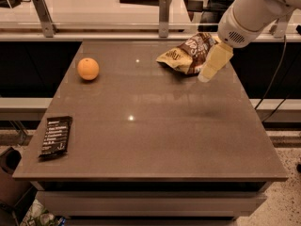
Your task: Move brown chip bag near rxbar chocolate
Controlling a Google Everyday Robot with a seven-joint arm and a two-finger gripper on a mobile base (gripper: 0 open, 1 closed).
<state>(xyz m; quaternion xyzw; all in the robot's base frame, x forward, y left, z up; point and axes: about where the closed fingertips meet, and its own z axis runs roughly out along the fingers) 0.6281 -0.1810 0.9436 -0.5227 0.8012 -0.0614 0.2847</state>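
Observation:
Next, the gripper closes on the brown chip bag's middle [194,52], just beside its pale yellow end.
The brown chip bag [187,53], crinkled dark brown and pale yellow, lies at the far right of the brown table [155,126]. The gripper [212,65] hangs from the white arm at the bag's right end, just over or against it. The rxbar chocolate [55,136], a small flat black wrapper with white text, lies at the table's near left corner, far from the bag.
A round orange fruit [88,68] sits at the far left of the table. A counter with metal posts [163,16] runs behind the table. Black cables [277,74] hang at the right. Floor drops off beyond the table edges.

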